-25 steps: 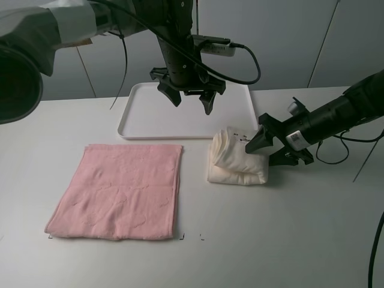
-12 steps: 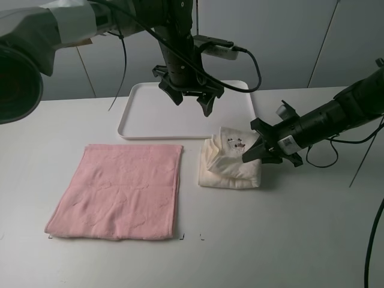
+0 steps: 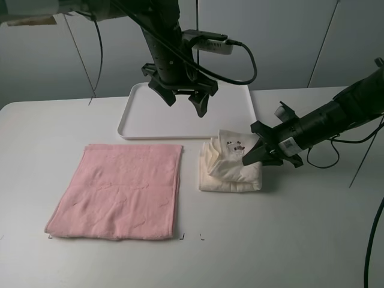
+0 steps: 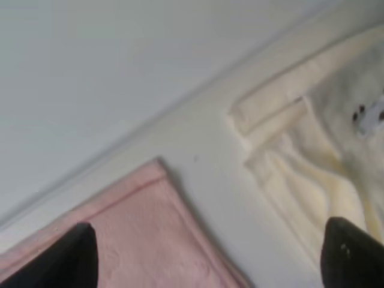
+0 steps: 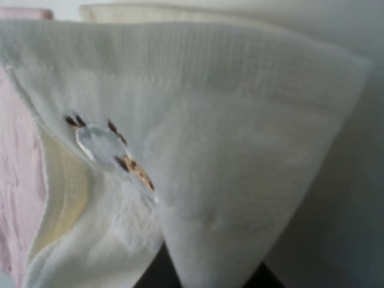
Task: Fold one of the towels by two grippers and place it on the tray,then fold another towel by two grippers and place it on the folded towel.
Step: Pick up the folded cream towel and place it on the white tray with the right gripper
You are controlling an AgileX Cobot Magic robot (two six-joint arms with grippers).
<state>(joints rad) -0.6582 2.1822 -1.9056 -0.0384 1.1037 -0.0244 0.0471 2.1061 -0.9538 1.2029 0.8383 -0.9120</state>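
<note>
Next, my right gripper releases the cream towel onto the middle of the white tray [image 3: 189, 107], just below where my left gripper is, with its fingers open. The cream towel now lies in front of that tray.
A cream towel [image 3: 231, 168], folded and bunched, lies on the table just in front of the white tray [image 3: 139, 114]. My right gripper [image 3: 254, 152] is shut on its right edge and holds that edge lifted. In the right wrist view the cream towel [image 5: 210, 138] fills the frame. A pink towel [image 3: 120, 189] lies flat to the left. My left gripper [image 3: 185, 105] hangs open and empty above the tray's front edge. The left wrist view shows the pink towel's corner [image 4: 126, 240] and the cream towel [image 4: 306, 162] between its dark fingertips [image 4: 67, 261].
The table [image 3: 288, 240] stretches wide in front of and to the right of the towels. Cables [image 3: 327, 153] trail behind the right arm. The tray's rim runs right behind the cream towel.
My right gripper has moved left with the cream towel's edge, sliding and bunching the towel leftward. My left gripper has shifted slightly left above the tray, still open.
</note>
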